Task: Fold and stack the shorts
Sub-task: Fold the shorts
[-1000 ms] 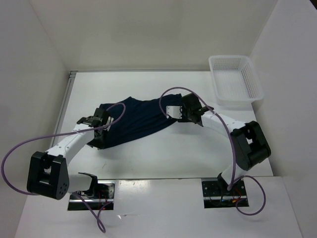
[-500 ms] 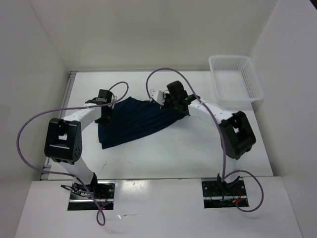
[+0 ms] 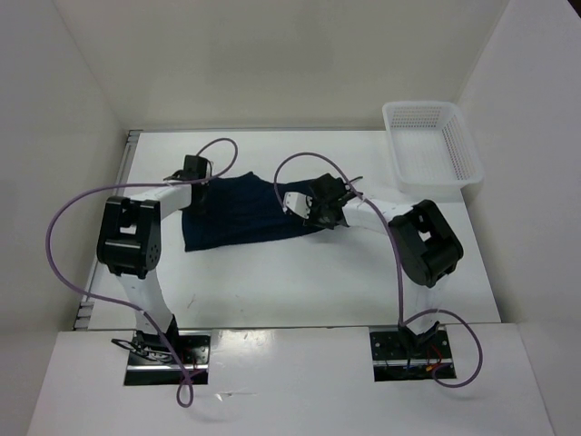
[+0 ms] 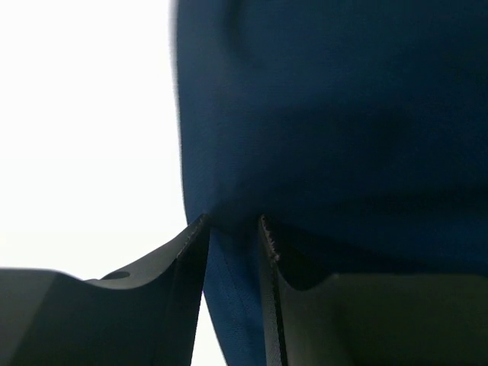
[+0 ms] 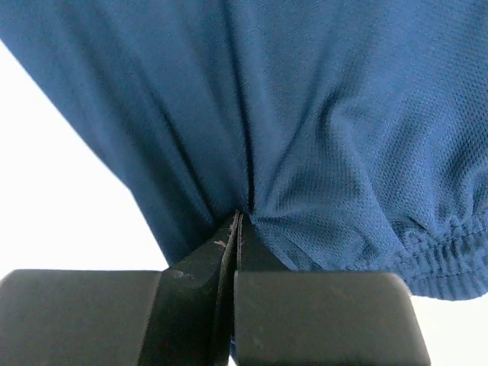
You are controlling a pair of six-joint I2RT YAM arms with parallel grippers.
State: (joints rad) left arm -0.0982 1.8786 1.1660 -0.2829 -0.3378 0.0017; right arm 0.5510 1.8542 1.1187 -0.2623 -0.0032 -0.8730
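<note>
I pinch puckered cloth short of the gathered waistband with my right gripper, so it should open, take the waistband end point(image 5: 450, 258) and straighten the shorts.
The dark navy shorts point(image 3: 241, 216) lie spread on the white table between the two arms. My left gripper point(image 3: 195, 191) is at their far-left corner. In the left wrist view a folded hem of the shorts point(image 4: 343, 114) runs between the two fingers of that gripper point(image 4: 232, 227), which are part open. My right gripper point(image 3: 310, 211) is at the right end of the shorts. In the right wrist view its fingertips point(image 5: 238, 216) are pressed together, and the shorts point(image 5: 343, 107) pucker toward them. The gathered waistband point(image 5: 450, 252) shows at the lower right.
A white plastic mesh basket point(image 3: 434, 184) stands at the back right corner of the table. White walls close in the table at the left, back and right. Purple cables loop above both arms.
The right jaws have closed on the fabric. The left gripper moved toward the back and the right gripper moved left. The shorts now lie flatter and more squared.
</note>
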